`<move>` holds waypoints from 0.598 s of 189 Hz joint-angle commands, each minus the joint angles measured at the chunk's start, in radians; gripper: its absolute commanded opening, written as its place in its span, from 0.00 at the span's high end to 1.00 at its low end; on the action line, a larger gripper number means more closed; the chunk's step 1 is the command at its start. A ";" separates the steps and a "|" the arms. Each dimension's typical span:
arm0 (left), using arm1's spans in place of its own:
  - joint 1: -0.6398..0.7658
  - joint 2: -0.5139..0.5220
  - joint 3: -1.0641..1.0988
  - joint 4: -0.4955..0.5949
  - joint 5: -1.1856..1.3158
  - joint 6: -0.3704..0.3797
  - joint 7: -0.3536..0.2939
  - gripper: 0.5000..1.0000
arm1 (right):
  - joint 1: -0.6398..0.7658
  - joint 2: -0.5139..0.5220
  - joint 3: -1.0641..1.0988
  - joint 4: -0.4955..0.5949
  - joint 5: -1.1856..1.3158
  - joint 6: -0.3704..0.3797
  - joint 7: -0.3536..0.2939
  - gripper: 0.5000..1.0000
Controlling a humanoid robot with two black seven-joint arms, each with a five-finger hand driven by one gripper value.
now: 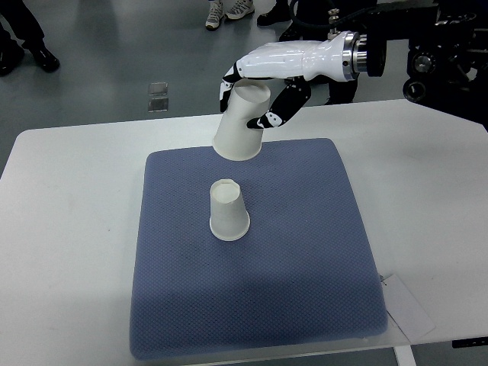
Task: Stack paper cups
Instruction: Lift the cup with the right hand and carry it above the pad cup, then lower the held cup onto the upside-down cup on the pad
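Note:
My right gripper is going to let go of its white paper cup over the other cup [226,194] that stands on the blue mat.
My right hand [255,95] reaches in from the right edge and is shut on a white paper cup [241,126], held upside down and tilted above the far edge of the blue mat [305,252]. A second white paper cup [228,211] stands upside down on the mat's middle, in front of and below the held one, apart from it. The left arm does not show.
The blue mat lies on a white table [69,229]. A paper slip [408,305] pokes out from under the mat's near right corner. Beyond the table's far edge are people's shoes [229,11] on the grey floor and dark equipment [450,53] at the top right.

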 commanded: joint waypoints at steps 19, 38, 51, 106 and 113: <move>0.000 0.000 0.000 0.000 0.000 0.000 0.000 0.00 | -0.005 0.037 0.001 0.006 0.000 0.031 -0.003 1.00; 0.000 0.000 0.000 0.000 0.000 0.000 -0.001 0.00 | -0.013 0.055 0.001 0.006 -0.001 0.038 -0.004 1.00; 0.000 0.000 0.000 0.000 0.000 0.000 0.000 0.00 | -0.020 0.058 0.001 0.006 -0.001 0.040 -0.004 1.00; 0.000 0.000 0.000 0.000 0.000 0.000 -0.001 0.00 | -0.053 0.098 -0.002 0.006 -0.017 0.028 -0.034 1.00; 0.000 0.000 0.000 0.000 0.000 0.000 0.000 0.00 | -0.053 0.098 -0.002 0.006 -0.018 0.028 -0.034 1.00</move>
